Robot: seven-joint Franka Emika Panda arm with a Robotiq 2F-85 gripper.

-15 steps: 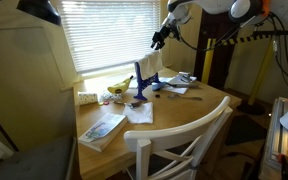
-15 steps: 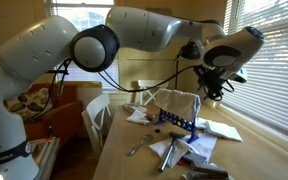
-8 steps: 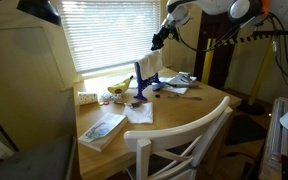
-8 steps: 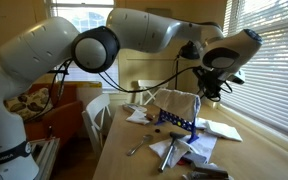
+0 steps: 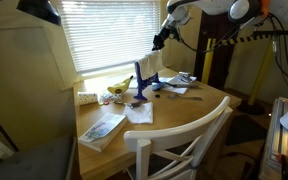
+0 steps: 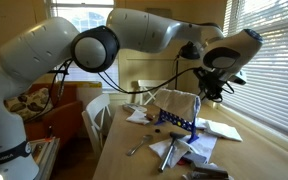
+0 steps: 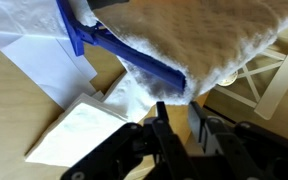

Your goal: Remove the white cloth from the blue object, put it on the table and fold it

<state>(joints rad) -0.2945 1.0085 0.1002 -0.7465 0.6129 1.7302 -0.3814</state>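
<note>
I have my empty, open fingers above the white cloth's fold at the blue rack's corner, so next I reach lower and pinch that fold [image 7: 191,92] before I lift.
The white cloth [image 5: 151,66] hangs draped over the upright dark-blue rack [image 5: 141,83] on the wooden table [image 5: 174,112]. It also shows in an exterior view [image 6: 177,104] over the rack [image 6: 178,123], and in the wrist view as a fuzzy white cloth [image 7: 199,45] over the blue rack's edge [image 7: 114,45]. My gripper [image 5: 158,40] hovers just above the cloth's top, also seen in an exterior view [image 6: 212,91]. In the wrist view the gripper [image 7: 177,118] has its fingers a little apart with nothing between them, close to the cloth's lower corner.
Flat white papers [image 7: 69,60] and a folded white sheet [image 7: 79,132] lie on the table by the rack. A banana [image 5: 119,85], a book [image 5: 102,128] and small items sit on the table. A white chair [image 5: 179,145] stands at the near edge.
</note>
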